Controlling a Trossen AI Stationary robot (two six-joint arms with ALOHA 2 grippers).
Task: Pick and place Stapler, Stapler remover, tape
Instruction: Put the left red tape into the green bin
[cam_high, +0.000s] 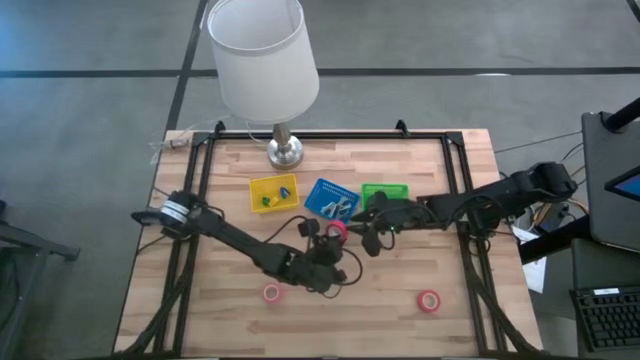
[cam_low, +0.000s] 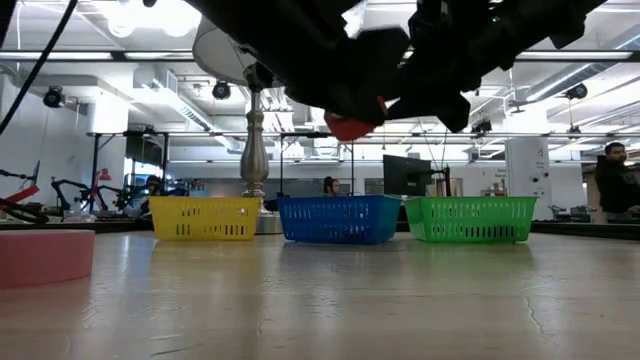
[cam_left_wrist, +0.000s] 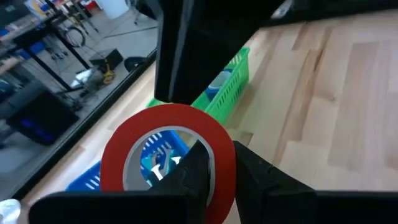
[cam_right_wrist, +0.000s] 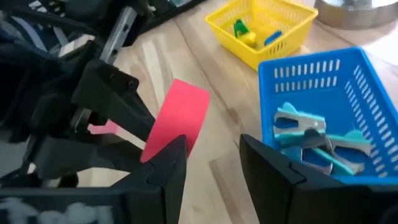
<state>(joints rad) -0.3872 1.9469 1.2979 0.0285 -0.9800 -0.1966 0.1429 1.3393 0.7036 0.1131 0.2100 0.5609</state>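
The red tape roll will pass from my left gripper into my right gripper above the blue tray's near corner (cam_high: 348, 216).
In the high view my left gripper (cam_high: 330, 242) is over the table's middle, just near of the blue tray (cam_high: 332, 198), shut on a red tape roll (cam_high: 339, 230). The left wrist view shows that roll (cam_left_wrist: 165, 124) as a red ring with the blue tray behind its hole. My right gripper (cam_high: 372, 232) reaches in from the right and stands open (cam_right_wrist: 211, 165) beside the roll (cam_right_wrist: 183, 115), seen edge-on; I cannot tell whether it touches. Two more red rolls (cam_high: 271, 292) (cam_high: 429, 300) lie flat on the near table. My left gripper pinches the ring's wall (cam_left_wrist: 225, 163), one finger (cam_left_wrist: 194, 167) inside the hole and the other (cam_left_wrist: 264, 180) outside. The roll stands on edge, lifted clear of the table (cam_low: 350, 125), above the level of the trays.
Yellow (cam_high: 273, 192), blue and green (cam_high: 385, 192) trays stand in a row at mid-table; the blue one holds staple removers (cam_right_wrist: 311, 140), the yellow small pieces (cam_right_wrist: 249, 34). A lamp's base (cam_high: 285, 150) stands behind them. People show in the room beyond (cam_low: 612, 185).
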